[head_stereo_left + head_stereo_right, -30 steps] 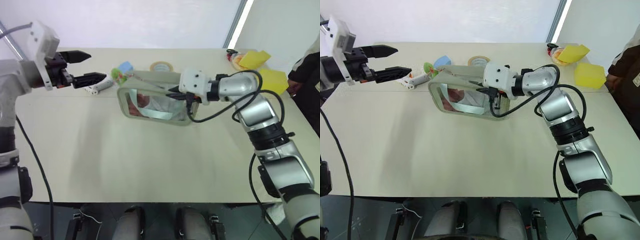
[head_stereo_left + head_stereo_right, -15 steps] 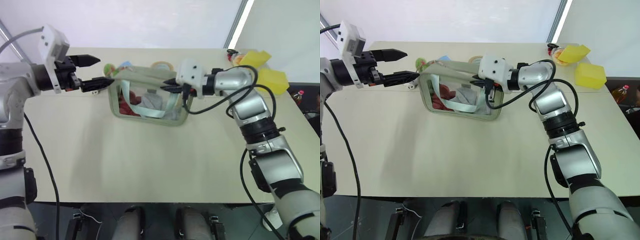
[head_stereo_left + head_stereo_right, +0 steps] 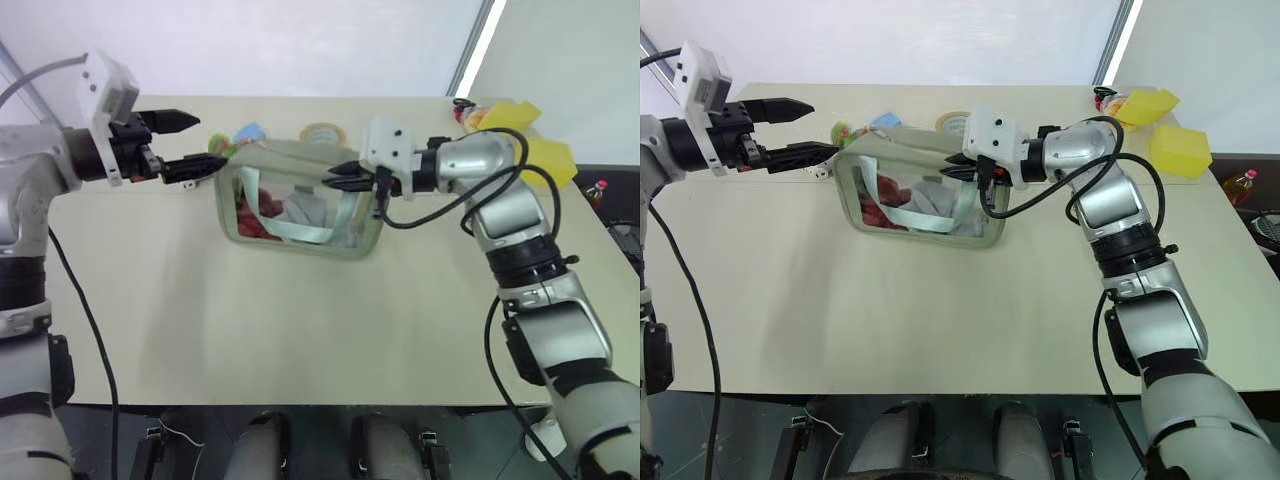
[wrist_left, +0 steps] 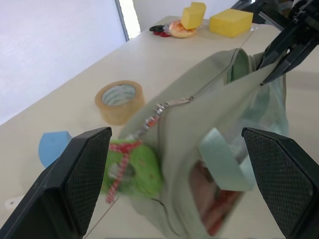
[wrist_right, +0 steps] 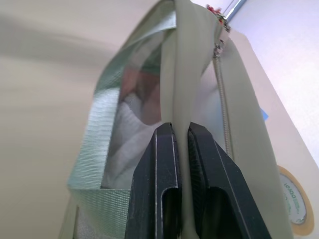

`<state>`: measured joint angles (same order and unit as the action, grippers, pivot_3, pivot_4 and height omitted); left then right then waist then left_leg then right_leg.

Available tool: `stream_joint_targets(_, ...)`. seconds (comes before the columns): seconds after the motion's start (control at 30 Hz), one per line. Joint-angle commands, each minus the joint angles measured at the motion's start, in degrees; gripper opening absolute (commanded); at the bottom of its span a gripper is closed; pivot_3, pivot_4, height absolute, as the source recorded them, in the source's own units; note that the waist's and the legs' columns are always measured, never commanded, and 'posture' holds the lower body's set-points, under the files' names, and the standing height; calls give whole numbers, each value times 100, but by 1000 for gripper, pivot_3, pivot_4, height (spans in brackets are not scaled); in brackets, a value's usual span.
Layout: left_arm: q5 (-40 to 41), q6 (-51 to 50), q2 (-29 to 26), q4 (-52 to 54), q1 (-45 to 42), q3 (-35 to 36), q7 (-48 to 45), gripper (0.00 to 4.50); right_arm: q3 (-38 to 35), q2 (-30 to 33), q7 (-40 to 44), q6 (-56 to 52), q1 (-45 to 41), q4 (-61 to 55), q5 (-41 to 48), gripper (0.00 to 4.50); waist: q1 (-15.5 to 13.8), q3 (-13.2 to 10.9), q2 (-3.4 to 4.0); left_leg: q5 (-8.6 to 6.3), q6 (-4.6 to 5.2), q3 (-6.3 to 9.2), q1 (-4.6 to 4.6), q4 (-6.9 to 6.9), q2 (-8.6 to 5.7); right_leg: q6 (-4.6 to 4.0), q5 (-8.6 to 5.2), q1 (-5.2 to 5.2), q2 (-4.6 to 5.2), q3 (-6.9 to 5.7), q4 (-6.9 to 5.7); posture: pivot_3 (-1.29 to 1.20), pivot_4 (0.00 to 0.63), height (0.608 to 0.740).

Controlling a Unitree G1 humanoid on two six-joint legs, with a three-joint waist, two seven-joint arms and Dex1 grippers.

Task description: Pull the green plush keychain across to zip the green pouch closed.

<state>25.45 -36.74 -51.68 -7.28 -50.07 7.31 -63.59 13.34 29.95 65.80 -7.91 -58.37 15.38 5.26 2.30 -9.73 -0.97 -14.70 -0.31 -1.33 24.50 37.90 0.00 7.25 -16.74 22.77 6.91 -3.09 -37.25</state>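
I am pinching the pouch's top edge with my right gripper inward of the mint strap's end, so I should open it and take the top edge nearer the pouch's corner (image 3: 376,213) before zipping.
The green pouch (image 3: 296,208) hangs from my right gripper above the table, its clear side showing red and white items and a mint strap (image 4: 224,162). My right gripper (image 3: 341,176) is shut on the fabric of the pouch's top edge near its right end; in the right wrist view the fingers (image 5: 158,164) pinch that edge beside the zipper. The green plush keychain (image 4: 135,167) hangs on a thin chain from the zipper pull at the pouch's left end. My left gripper (image 3: 208,142) is open just left of it, with the keychain (image 3: 843,131) in front of its fingertips and untouched.
A tan tape roll (image 3: 323,132) and a light-blue lump (image 3: 250,131) lie behind the pouch. Yellow blocks (image 3: 1180,150) sit at the table's far right corner, with a bottle (image 3: 1238,182) beyond the right edge. A small white object (image 3: 818,172) lies under the left gripper.
The pouch has swung from lying tilted to upright in the right gripper's grip. Its left end with the keychain now sits close to the left gripper. The person at the right edge is gone.
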Motion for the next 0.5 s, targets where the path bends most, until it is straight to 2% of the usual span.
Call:
stream_joint_targets(0.03, -11, 71, -76, 95, -134, 5, -13, 4500, -132, -4, 46, 12, -29, -389, 145, 32, 5, 0, 0, 0, 0, 0, 0, 0, 0, 0, 0, 0, 0, 0, 0, 0, 150, 740)
stream_joint_targets(0.27, -2, 65, -79, 72, -192, -56, -11, 4500, -19, 90, 201, 189, 122, -449, 1, 32, -3, 0, 0, 0, 0, 0, 0, 0, 0, 0, 0, 0, 0, 0, 0, 0, 150, 740)
stream_joint_targets(0.37, -11, 83, -84, 30, -194, -58, -2, 4500, 3, 118, 221, 15, 190, -565, 2, 1127, -4, 0, 0, 0, 0, 0, 0, 0, 0, 0, 0, 0, 0, 0, 0, 0, 150, 740)
stream_joint_targets(0.5, -70, 162, -152, -131, -170, -48, -41, 4500, -129, 307, 156, -274, 195, -920, 29, 2978, -7, 0, 0, 0, 0, 1, 0, 1, 0, 0, 0, 0, 0, 0, -1, 0, 150, 740)
